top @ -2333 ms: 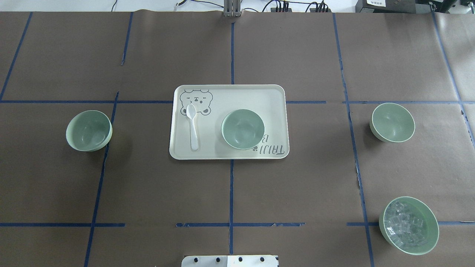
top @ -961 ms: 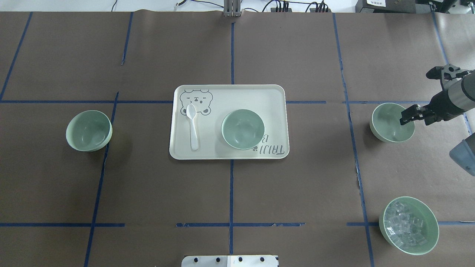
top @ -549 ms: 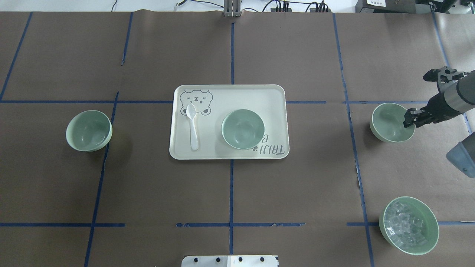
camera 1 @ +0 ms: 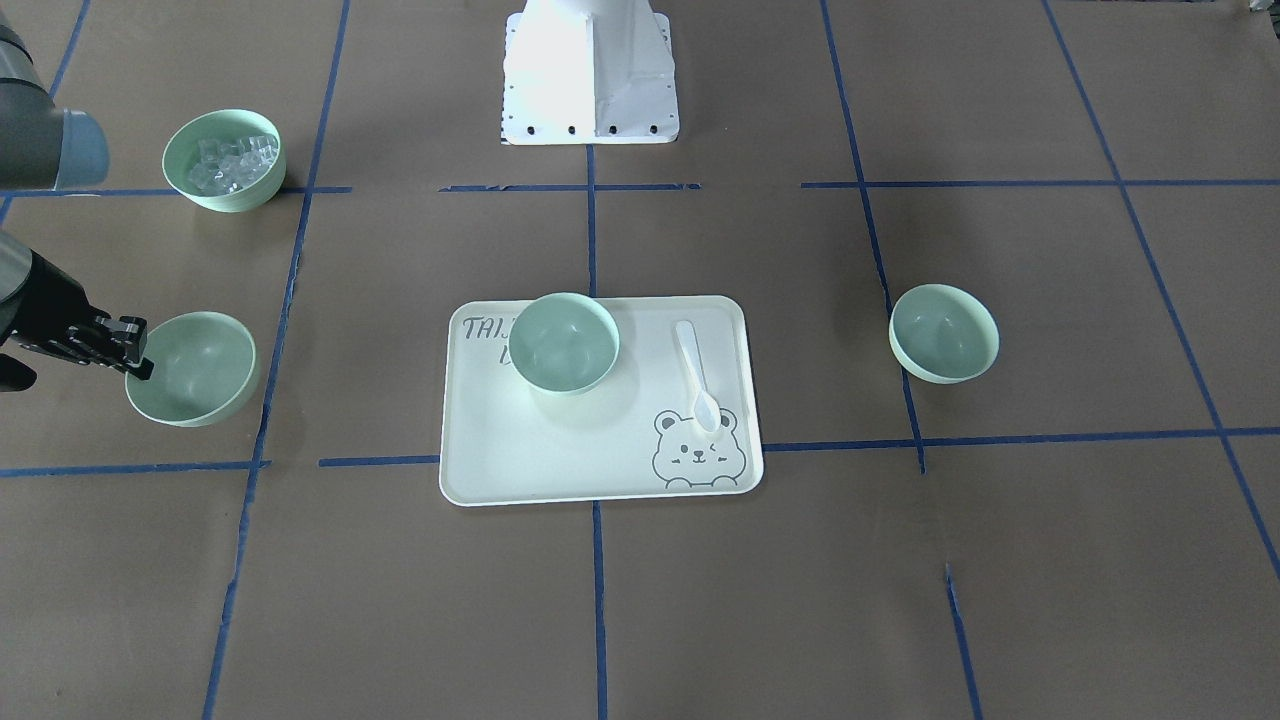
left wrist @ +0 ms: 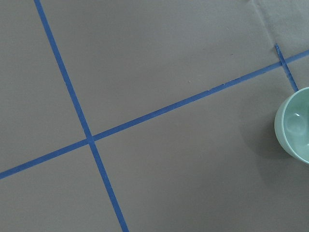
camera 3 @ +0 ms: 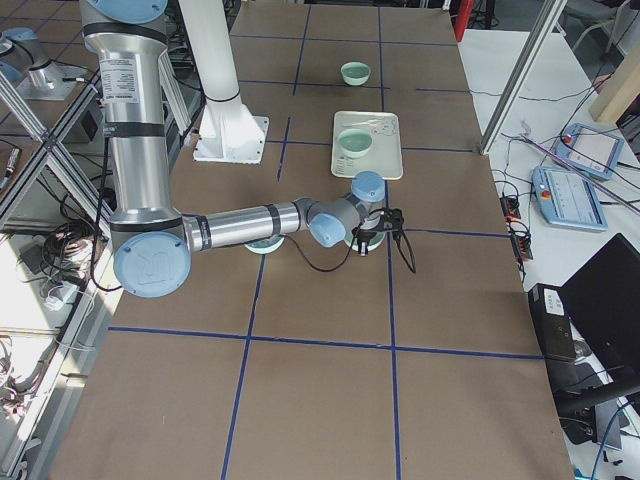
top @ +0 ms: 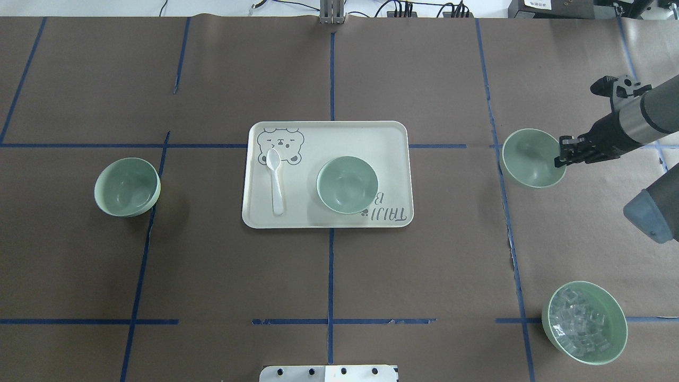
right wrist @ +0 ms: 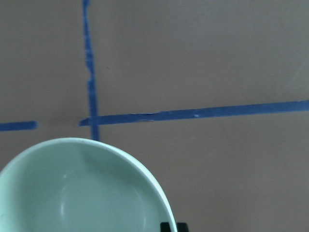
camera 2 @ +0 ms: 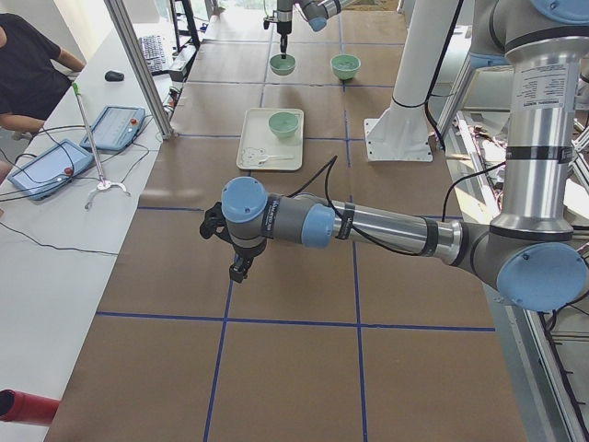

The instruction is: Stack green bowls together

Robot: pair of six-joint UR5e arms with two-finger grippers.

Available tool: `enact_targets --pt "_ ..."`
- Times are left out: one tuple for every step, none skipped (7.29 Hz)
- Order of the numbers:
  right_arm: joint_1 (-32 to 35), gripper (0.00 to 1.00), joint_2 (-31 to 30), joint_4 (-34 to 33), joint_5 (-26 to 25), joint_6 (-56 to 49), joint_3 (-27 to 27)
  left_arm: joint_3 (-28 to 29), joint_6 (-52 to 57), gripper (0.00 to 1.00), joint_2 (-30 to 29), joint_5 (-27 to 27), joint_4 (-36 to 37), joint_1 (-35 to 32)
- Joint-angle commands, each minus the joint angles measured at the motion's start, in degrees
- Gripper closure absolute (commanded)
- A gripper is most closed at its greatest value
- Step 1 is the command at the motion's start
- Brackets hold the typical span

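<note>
My right gripper releases its pale green bowl inside the bowl on the tray (camera 1: 563, 337) with the white spoon next.
Four green bowls show. One (top: 127, 187) stands at the table's left, one (top: 347, 184) on the tray, and one (top: 533, 158) at the right. My right gripper (top: 561, 154) is shut on the right-hand rim of that right bowl, which also shows in the front view (camera 1: 192, 368) and the right wrist view (right wrist: 82, 193). I cannot tell whether this bowl is off the table. My left gripper (camera 2: 237, 269) shows only in the exterior left view, over bare table, so I cannot tell if it is open or shut. The left bowl (left wrist: 294, 125) sits at the left wrist view's right edge.
The pale tray (top: 371, 135) with a bear drawing lies mid-table and holds a white spoon (top: 276, 180). A brighter green bowl of clear cubes (top: 583, 322) stands near right. The robot's base (camera 1: 588, 70) is at the near middle edge.
My right arm came in from the right, and its gripper closed on the right bowl's rim. The bowl has since moved left and farther away, toward the tray. The other bowls have not moved.
</note>
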Motion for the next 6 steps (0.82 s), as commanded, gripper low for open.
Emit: enact_targets --pt "-6.68 1.0 6.91 -0.38 0.23 13.62 4.7 -0.04 0.08 0.0 -0.16 -0.22 -0.69 0.04" --pt "-12.38 1.0 12.87 -0.65 -2.57 22.12 4.45 -0.04 -2.87 0.0 -0.07 -0.31 -3.22 0.13" --pt "-18.0 1.0 16.5 -1.0 -7.48 26.03 3.92 -0.04 -7.08 0.0 -0.07 -0.49 -7.34 1.08" --pt "-21.36 1.0 21.67 -7.44 -13.27 26.42 3.14 0.04 -8.08 0.0 0.19 -0.49 -9.21 1.35" --pt "-22.01 1.0 25.46 -13.42 -14.46 26.42 3.13 0.05 -8.52 0.0 0.19 -0.49 -9.31 1.79" --pt "-24.1 1.0 24.8 -13.92 -15.08 26.51 3.22 0.05 -8.79 0.0 0.19 -0.49 -9.31 1.97"
